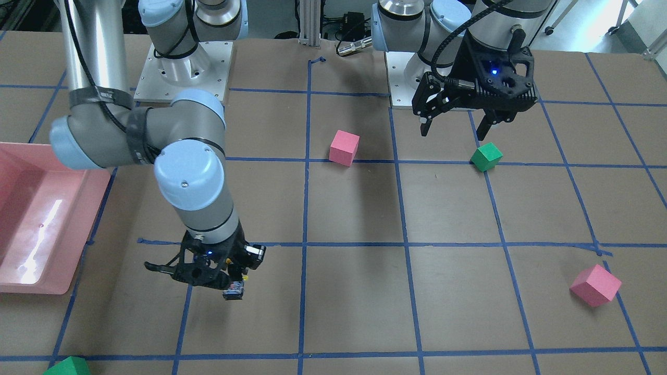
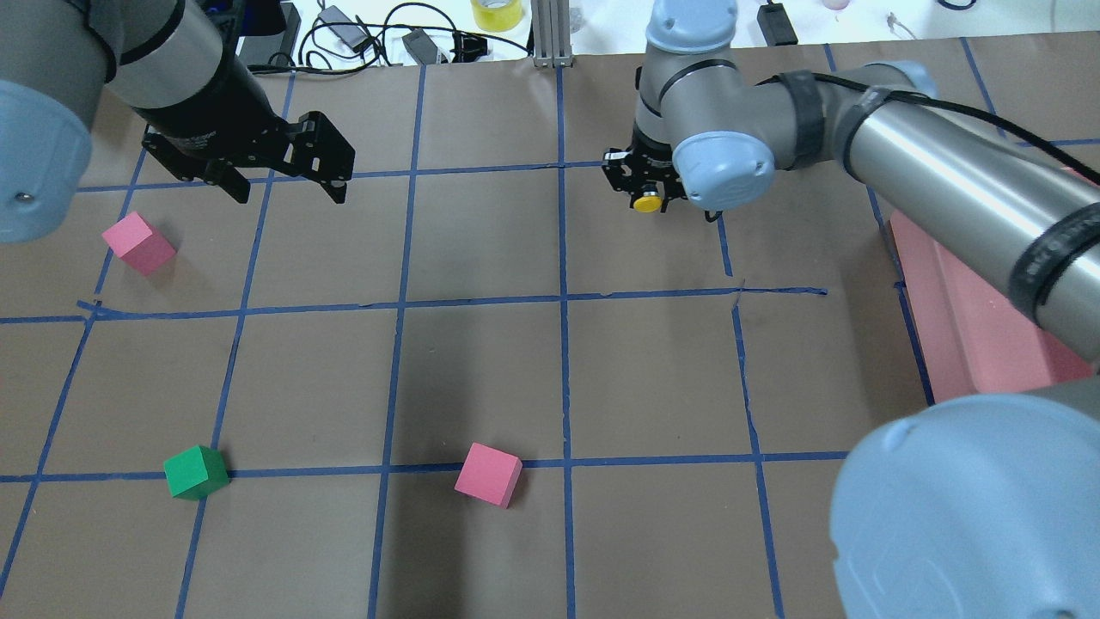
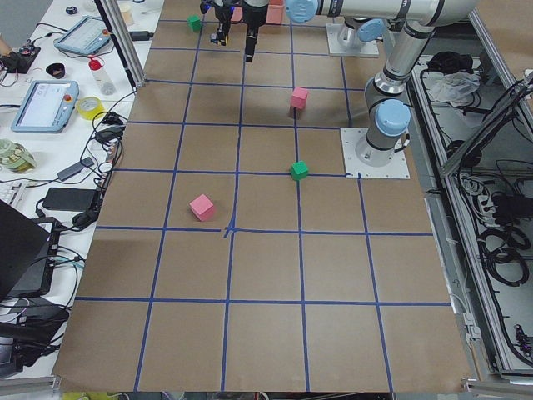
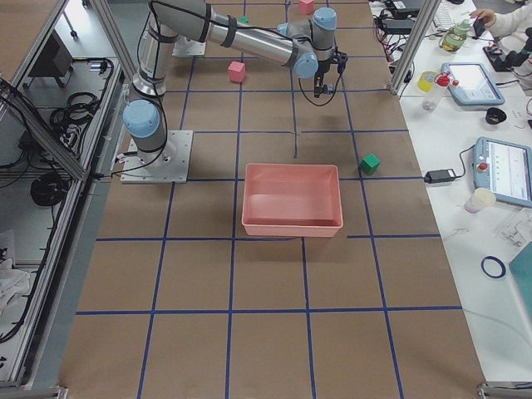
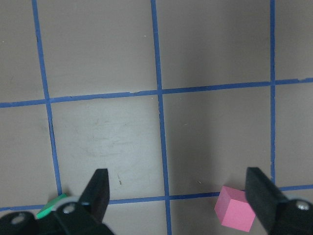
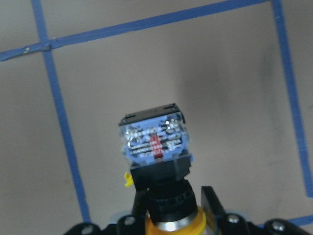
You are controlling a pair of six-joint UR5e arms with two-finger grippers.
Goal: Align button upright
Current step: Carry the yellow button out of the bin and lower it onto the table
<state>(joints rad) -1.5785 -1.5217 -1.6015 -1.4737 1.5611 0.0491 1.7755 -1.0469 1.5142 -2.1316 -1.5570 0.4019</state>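
Observation:
The robot's right gripper should put the button down just past the nearby blue tape line [image 1: 313,298] [image 6: 51,146], away from the pink tray. The button is still well above the table.
My right gripper [image 1: 229,276] is shut on the button [image 1: 234,289] and holds it well clear of the table. The round yellow cap [image 2: 646,205] faces sideways, toward the lower edge of the overhead view. In the right wrist view the black body with its blue terminal end [image 6: 155,145] points sideways away from the gripper, and the yellow cap [image 6: 174,226] sits between the fingers [image 6: 211,201]. My left gripper [image 1: 454,126] is open and empty, raised above the table near a green cube [image 1: 486,156]; its fingers [image 5: 99,188] frame bare table.
A pink tray [image 1: 31,219] stands beside the right arm, also in the overhead view [image 2: 962,327]. Pink cubes lie at mid-table [image 1: 344,147] and toward the front right. A second green cube [image 1: 68,367] sits at the front edge.

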